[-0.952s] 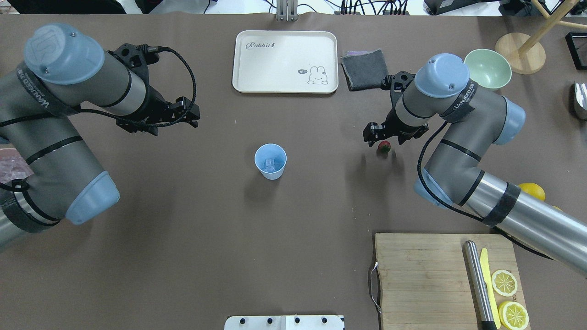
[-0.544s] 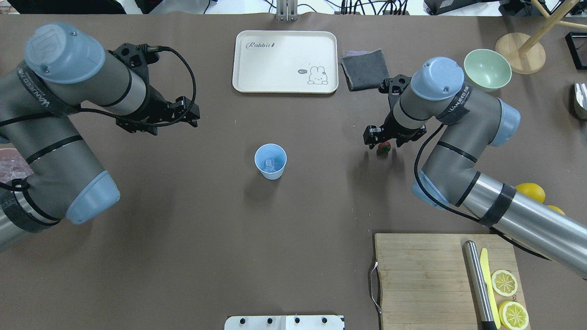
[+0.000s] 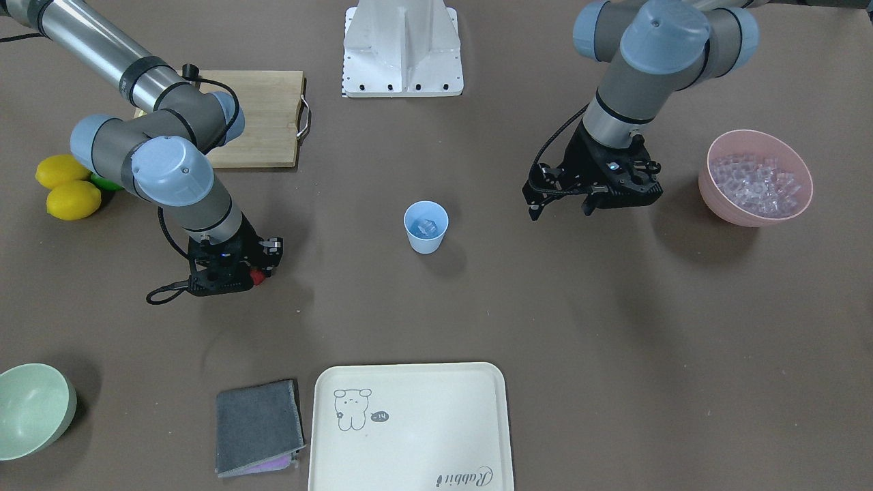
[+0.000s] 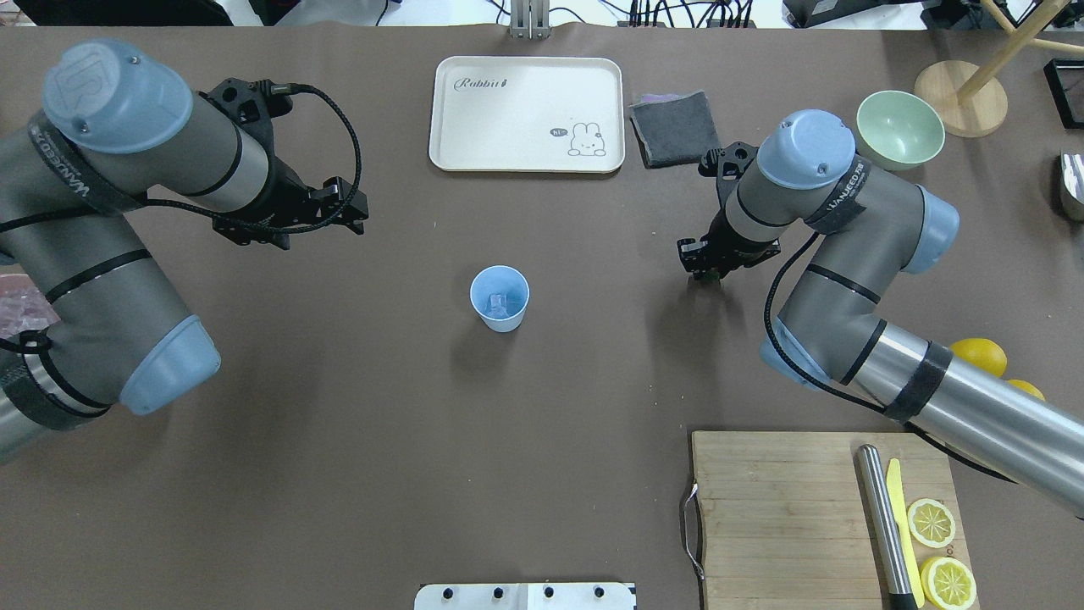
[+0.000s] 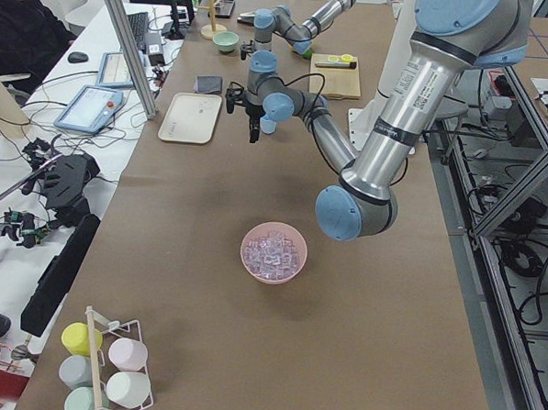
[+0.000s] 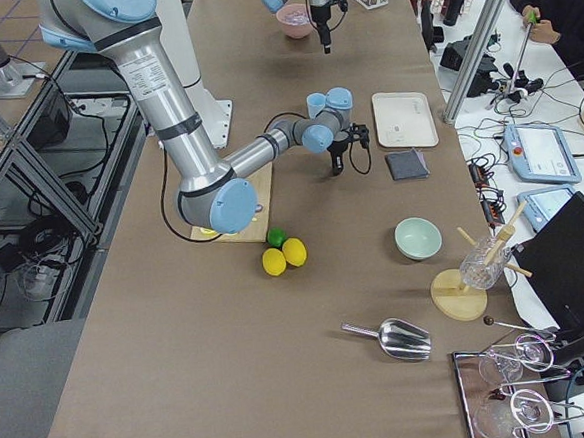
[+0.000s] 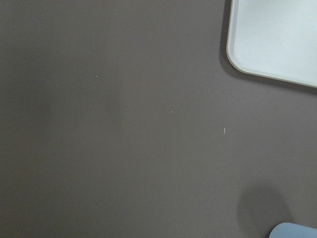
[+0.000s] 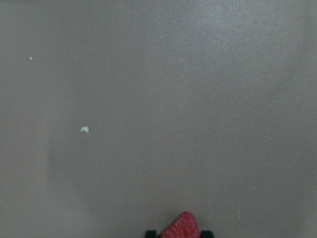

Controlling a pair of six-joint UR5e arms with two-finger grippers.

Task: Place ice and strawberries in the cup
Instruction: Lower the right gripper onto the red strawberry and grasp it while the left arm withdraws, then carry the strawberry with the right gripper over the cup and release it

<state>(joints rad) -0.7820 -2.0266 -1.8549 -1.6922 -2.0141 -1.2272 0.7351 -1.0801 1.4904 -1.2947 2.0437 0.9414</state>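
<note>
The robot's right gripper should release the red strawberry, which it now holds between its fingers, inside the light blue cup (image 3: 427, 233), in with the ice.
The light blue cup (image 4: 500, 296) stands upright mid-table with a piece of ice (image 4: 497, 302) inside; it also shows in the front view (image 3: 425, 227). More ice (image 3: 753, 183) fills a pink bowl (image 3: 713, 198). The red strawberry (image 3: 258, 276) is held in my right gripper (image 4: 710, 269). In the right wrist view the strawberry (image 8: 181, 228) sits tight between the two fingertips; the overhead view hides it. My left gripper (image 4: 360, 216) is open and empty, above the table to the left of the cup.
A cream tray (image 4: 525, 114), a grey cloth (image 4: 673, 127) and a pale green bowl (image 4: 899, 127) are at the far side. A cutting board (image 4: 779, 517) with lemon slices and a knife is near right. Whole lemons (image 3: 61, 184) lie beside the right arm.
My right gripper has come down on the strawberry, so the overhead view no longer shows it. The left arm has barely moved.
</note>
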